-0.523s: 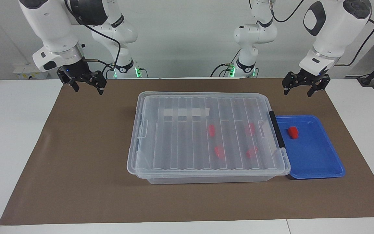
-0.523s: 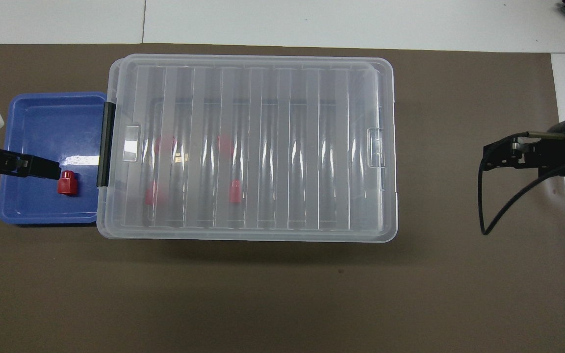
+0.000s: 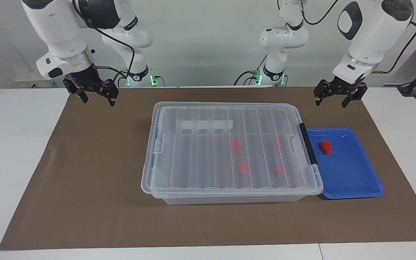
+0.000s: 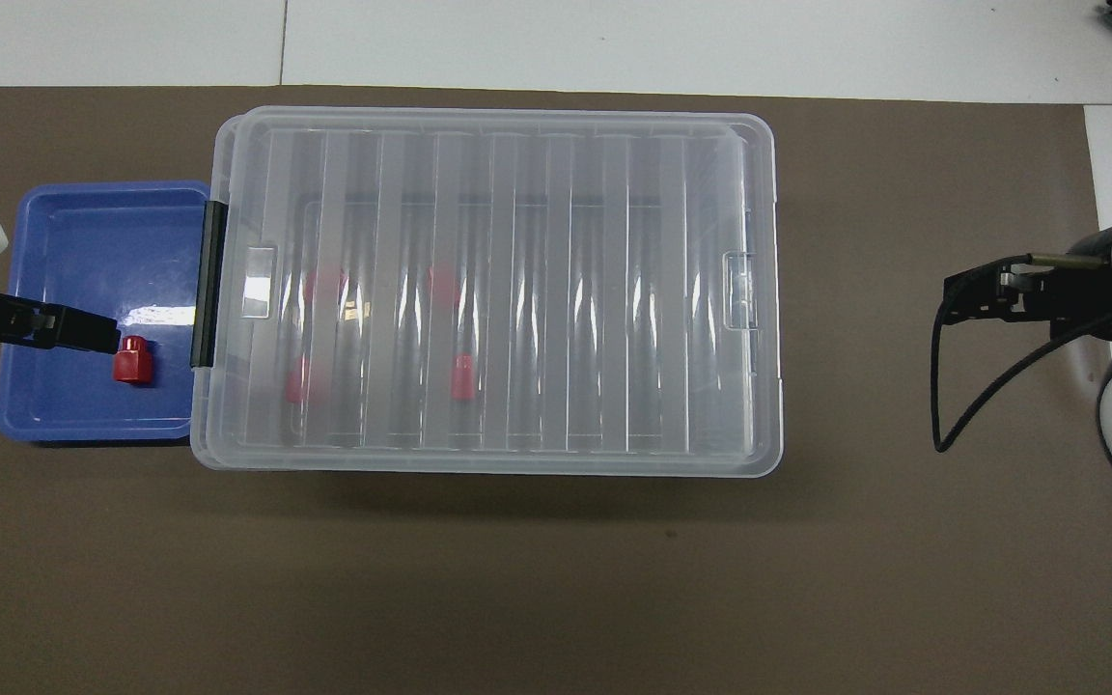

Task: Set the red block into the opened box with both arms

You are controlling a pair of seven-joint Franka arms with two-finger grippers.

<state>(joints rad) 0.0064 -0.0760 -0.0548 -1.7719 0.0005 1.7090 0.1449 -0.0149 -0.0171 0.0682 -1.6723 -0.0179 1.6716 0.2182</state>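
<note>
The left gripper next closes on the red block's wide body (image 4: 133,367) in the blue tray, leaving its narrow end free.
The red block (image 3: 325,147) (image 4: 132,360) lies alone in a shallow blue tray (image 3: 352,180) (image 4: 73,232). The tray sits against the black-handled end of the box (image 3: 229,151) (image 4: 488,290). The box is a large clear bin with its ribbed lid lying flat on it. Several more red pieces show through the lid. My left gripper (image 3: 330,104) (image 4: 83,333) hangs open, raised over the tray and apart from the block. My right gripper (image 3: 98,101) (image 4: 976,294) hangs open over the mat, clear of the box's other end.
A brown mat (image 3: 85,173) (image 4: 556,579) covers the middle of the white table (image 3: 9,144). Box and tray sit on it, with bare mat all around them. A loose black cable (image 4: 947,405) dangles from the right arm.
The right gripper has shifted slightly over the mat. The left arm, box, tray and red block have not moved.
</note>
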